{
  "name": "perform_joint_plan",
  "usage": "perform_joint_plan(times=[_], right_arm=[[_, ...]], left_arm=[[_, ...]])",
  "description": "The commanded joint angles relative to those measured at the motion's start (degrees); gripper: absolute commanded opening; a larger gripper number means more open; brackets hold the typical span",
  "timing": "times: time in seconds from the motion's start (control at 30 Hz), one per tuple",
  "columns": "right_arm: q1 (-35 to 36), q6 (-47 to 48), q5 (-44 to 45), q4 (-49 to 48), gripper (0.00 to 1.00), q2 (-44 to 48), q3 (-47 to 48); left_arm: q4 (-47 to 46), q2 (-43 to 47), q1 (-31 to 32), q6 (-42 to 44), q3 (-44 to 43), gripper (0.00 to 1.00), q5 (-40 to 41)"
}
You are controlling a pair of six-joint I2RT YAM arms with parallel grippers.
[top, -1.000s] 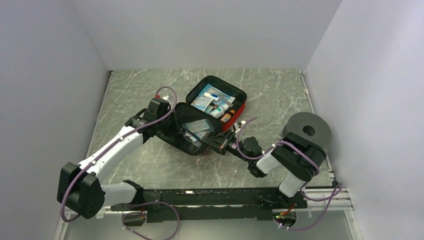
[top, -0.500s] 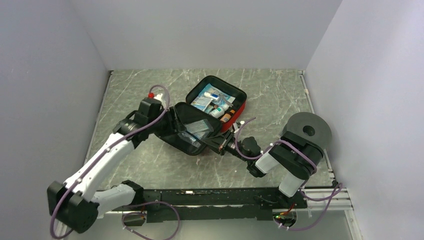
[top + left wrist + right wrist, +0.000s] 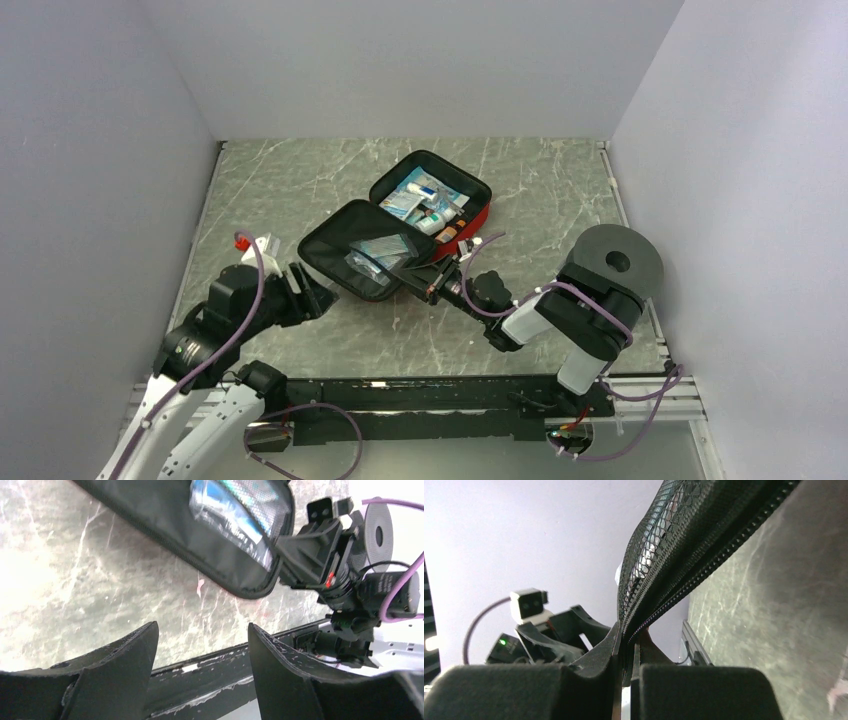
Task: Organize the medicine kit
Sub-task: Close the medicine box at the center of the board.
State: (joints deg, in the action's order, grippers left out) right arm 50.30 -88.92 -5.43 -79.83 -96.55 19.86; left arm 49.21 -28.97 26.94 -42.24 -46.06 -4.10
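Note:
My right gripper is going to let go of the lid leaning over the table point(image 3: 334, 247) just past the fingers of my left gripper.
The medicine kit point(image 3: 478, 217), a red zip case, lies open in mid-table with tubes and packets in its base. Its black-lined lid point(image 3: 335, 247) leans out to the front left, with packets behind a mesh pocket. My right gripper point(image 3: 425, 283) is shut on the lid's near rim; in the right wrist view the jaws point(image 3: 626, 647) pinch the zip edge of the lid point(image 3: 684, 545). My left gripper point(image 3: 315, 293) is open and empty, below and left of the lid point(image 3: 200, 540), apart from it. Its fingers point(image 3: 125, 665) frame bare table.
A grey round disc point(image 3: 612, 260) stands at the right by the right arm. The black base rail point(image 3: 420, 395) runs along the near edge. Grey walls close in the table on the left, back and right.
My left gripper opened, let go of the lid's left edge and drew back toward the near left. The lid sank lower, still held by the right gripper, which shifted slightly left.

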Motion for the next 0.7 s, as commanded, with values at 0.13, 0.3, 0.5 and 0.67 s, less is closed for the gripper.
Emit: perform_joint_plan(times=[0.13, 0.3, 0.5, 0.67], right_arm=[[4.67, 3.46, 7.03, -14.83, 0.00, 1.37, 9.23], [7.37, 2.92, 9.08, -16.64, 0.00, -1.63, 13.69], [10.24, 2.77, 10.46, -17.76, 0.00, -4.12, 16.10], [12.02, 2.53, 12.16, -18.20, 0.00, -4.78, 16.25]], left_arm=[[7.67, 9.07, 0.10, -5.54, 5.87, 0.64, 0.61], [7.08, 9.60, 0.10, -7.15, 8.97, 0.59, 1.06], [0.98, 7.79, 0.13, -7.29, 12.37, 0.58, 5.38], [-3.62, 4.56, 0.02, -8.52, 15.14, 0.57, 10.21]])
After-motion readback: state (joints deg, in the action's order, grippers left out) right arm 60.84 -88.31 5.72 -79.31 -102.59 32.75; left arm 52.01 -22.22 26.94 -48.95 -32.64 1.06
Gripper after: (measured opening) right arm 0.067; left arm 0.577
